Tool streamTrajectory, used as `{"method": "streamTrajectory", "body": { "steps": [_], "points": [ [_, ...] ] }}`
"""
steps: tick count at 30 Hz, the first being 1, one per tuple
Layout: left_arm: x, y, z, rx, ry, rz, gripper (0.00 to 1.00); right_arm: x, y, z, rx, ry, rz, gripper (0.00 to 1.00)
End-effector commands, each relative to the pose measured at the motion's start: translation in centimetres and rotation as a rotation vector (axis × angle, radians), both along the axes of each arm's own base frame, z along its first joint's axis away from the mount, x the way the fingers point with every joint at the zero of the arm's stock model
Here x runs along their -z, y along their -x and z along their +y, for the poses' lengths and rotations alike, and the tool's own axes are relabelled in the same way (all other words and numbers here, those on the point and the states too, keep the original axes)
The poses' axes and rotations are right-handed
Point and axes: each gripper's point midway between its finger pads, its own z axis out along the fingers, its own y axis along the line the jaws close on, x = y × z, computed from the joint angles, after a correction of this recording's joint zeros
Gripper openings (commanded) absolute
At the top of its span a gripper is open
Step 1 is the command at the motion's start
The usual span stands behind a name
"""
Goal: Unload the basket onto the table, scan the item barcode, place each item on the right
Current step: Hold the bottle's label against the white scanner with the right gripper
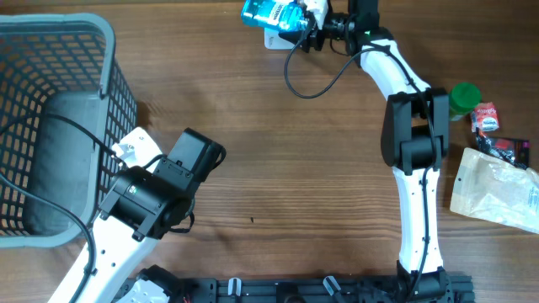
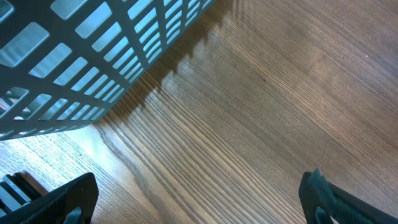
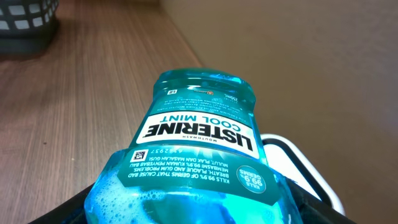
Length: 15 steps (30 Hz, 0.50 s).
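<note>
My right gripper is going to set the blue mouthwash bottle down between the green-capped container and the clear bag point(image 1: 460, 132), and will let it go there.
A blue Listerine Cool Mint mouthwash bottle point(image 1: 271, 13) is held off the table at the far edge, with my right gripper point(image 1: 307, 21) shut on its body. In the right wrist view the bottle point(image 3: 199, 143) fills the frame, label up, with foam inside and a small square code on the label; my right gripper point(image 3: 193, 214) clasps it from both sides. A white scanner point(image 1: 276, 38) lies just under the bottle, and its white face point(image 3: 298, 163) shows beside it. My left gripper point(image 1: 200, 154) stands open over bare wood by the basket, and between its fingers point(image 2: 199, 202) there is nothing.
A grey plastic basket point(image 1: 105, 59) with a grey pad inside fills the left side, and its mesh wall point(image 2: 93, 56) is close to my left gripper. At the right edge lie a green-capped container point(image 1: 465, 97), a red packet point(image 1: 486, 116), a dark packet point(image 1: 505, 150) and a clear bag point(image 1: 497, 189).
</note>
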Motion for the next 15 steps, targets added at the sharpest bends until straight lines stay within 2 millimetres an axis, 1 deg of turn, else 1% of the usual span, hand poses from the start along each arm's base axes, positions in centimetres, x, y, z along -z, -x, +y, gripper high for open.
{"method": "streamTrajectory", "body": {
  "steps": [1,8,15],
  "points": [
    [0.2,0.1,-0.1,-0.007,0.004,0.001,1.00,-1.4,-0.7,-1.4,0.011,-0.020,-0.030,0.52],
    [0.2,0.1,-0.1,-0.007,0.004,0.001,1.00,-1.6,-1.1,-2.3,0.028,-0.034,-0.014,0.52],
    [0.2,0.1,-0.1,-0.007,0.004,0.001,1.00,-2.2,0.2,-1.7,-0.046,-0.084,0.016,0.53]
  ]
}}
